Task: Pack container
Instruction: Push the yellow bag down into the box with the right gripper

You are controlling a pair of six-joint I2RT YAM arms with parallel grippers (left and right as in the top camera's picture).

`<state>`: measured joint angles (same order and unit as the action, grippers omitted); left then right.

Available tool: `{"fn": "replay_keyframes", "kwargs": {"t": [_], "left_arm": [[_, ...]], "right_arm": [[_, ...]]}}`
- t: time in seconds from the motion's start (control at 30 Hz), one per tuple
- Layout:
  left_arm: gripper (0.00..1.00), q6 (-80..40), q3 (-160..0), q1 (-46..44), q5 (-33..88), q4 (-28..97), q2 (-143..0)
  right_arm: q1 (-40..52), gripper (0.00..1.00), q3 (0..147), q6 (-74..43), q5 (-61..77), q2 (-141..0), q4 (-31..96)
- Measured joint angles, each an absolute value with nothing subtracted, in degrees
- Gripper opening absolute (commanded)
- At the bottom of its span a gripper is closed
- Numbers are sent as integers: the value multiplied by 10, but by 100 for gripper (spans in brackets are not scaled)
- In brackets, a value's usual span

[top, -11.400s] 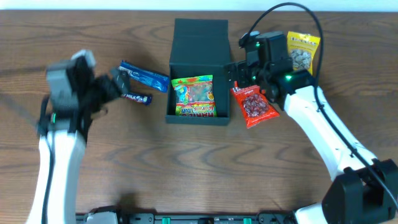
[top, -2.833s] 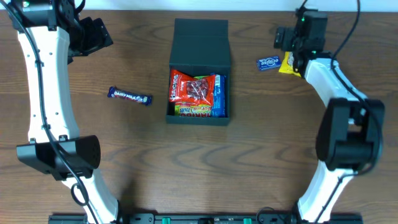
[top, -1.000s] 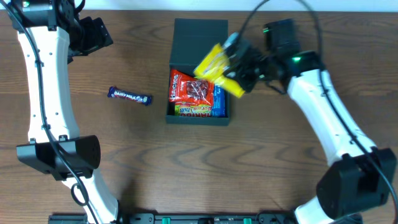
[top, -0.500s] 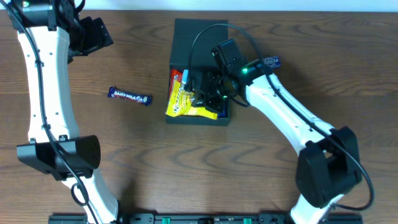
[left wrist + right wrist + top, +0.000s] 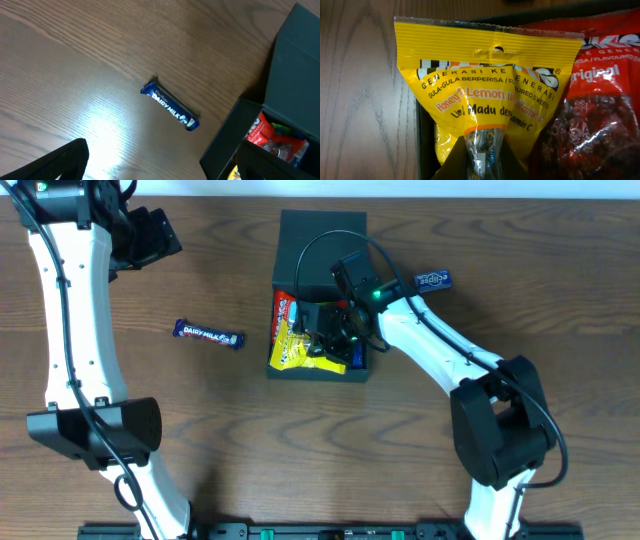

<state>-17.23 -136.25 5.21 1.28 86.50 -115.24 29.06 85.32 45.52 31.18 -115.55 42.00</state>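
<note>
The robot's right gripper will release the yellow sweets packet in the dark teal container's front half (image 5: 307,351) (image 5: 482,142), next to the red packet.
The dark teal container (image 5: 320,255) stands at the table's back middle, its flap lid open toward the rear. Inside lie a red packet (image 5: 284,311) and other snacks. My right gripper (image 5: 327,332) is over the box's front half, shut on the clear middle of a yellow lemon sweets packet (image 5: 298,352). The right wrist view shows that yellow packet (image 5: 490,85) pinched between my fingers, lying beside the red packet (image 5: 600,100) within the container wall (image 5: 422,145). My left gripper (image 5: 152,236) is raised at the far left, open and empty (image 5: 165,155).
A Dairy Milk bar (image 5: 210,334) lies on the wood left of the container; from the left wrist this bar (image 5: 170,106) lies beside the container (image 5: 295,85). A small blue packet (image 5: 433,280) lies right of the box.
My right arm has carried the yellow packet from above the box's right rear down to its front-left part. The left arm has stayed still.
</note>
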Motion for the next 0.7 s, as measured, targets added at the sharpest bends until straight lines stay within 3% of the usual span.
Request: {"fn": "replay_keyframes", "kwargs": {"t": [0.7], "left_arm": [[95,-167,-1362,52,13,864,-1152]], "right_arm": [[292,1,858,455,312,-1195,380]]}}
